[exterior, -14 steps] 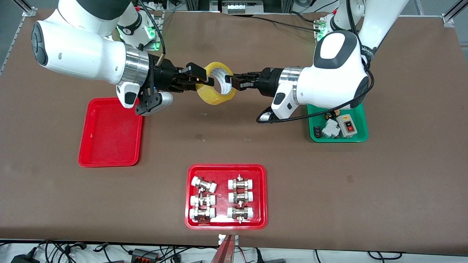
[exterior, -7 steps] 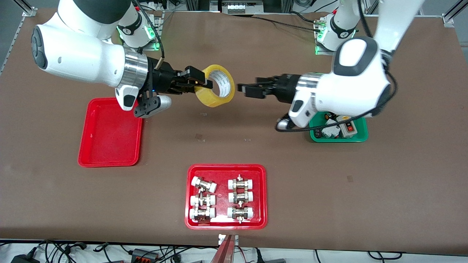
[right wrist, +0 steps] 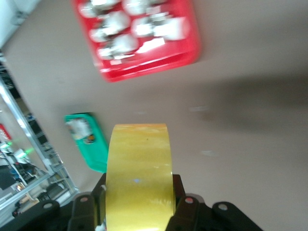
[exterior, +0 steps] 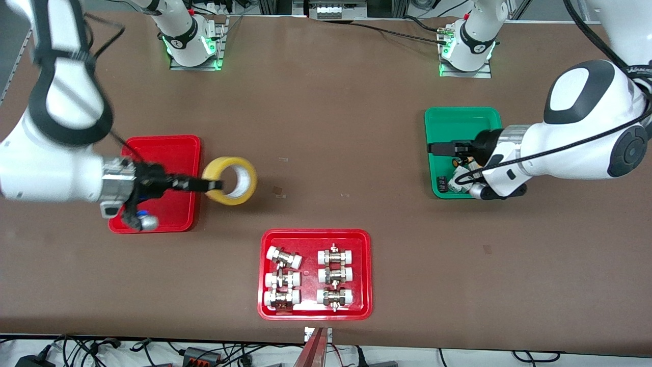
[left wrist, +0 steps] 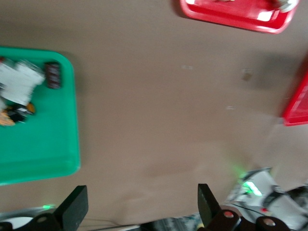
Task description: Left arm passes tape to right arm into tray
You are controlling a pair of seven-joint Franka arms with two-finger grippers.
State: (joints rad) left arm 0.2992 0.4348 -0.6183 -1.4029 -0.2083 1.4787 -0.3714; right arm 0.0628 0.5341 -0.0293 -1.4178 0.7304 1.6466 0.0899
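Observation:
I should use my right gripper to set the tape down and let go of it in the middle of the plain red tray (exterior: pixel 161 184).
The tape (exterior: pixel 230 181), a yellowish ring with a white core, hangs in my right gripper (exterior: pixel 211 184), which is shut on its rim. It is held over the table just beside the plain red tray (exterior: pixel 163 153), on the side toward the table's middle. In the right wrist view the tape (right wrist: pixel 139 173) fills the space between the jaws of the right gripper (right wrist: pixel 139 204). My left gripper (exterior: pixel 436 149) is open and empty over the green tray (exterior: pixel 461 118). In the left wrist view the left gripper (left wrist: pixel 139 211) has its jaws wide apart with nothing between them.
A red tray with metal fittings (exterior: pixel 316 236) sits near the front camera's edge at mid-table; it also shows in the right wrist view (right wrist: pixel 144 72). The green tray (left wrist: pixel 43 149) holds small electrical parts (exterior: pixel 461 181). The arms' bases stand along the table's top edge.
My left gripper let go of the tape and drew back to over the green tray. My right arm carried the tape away from mid-table to beside the plain red tray.

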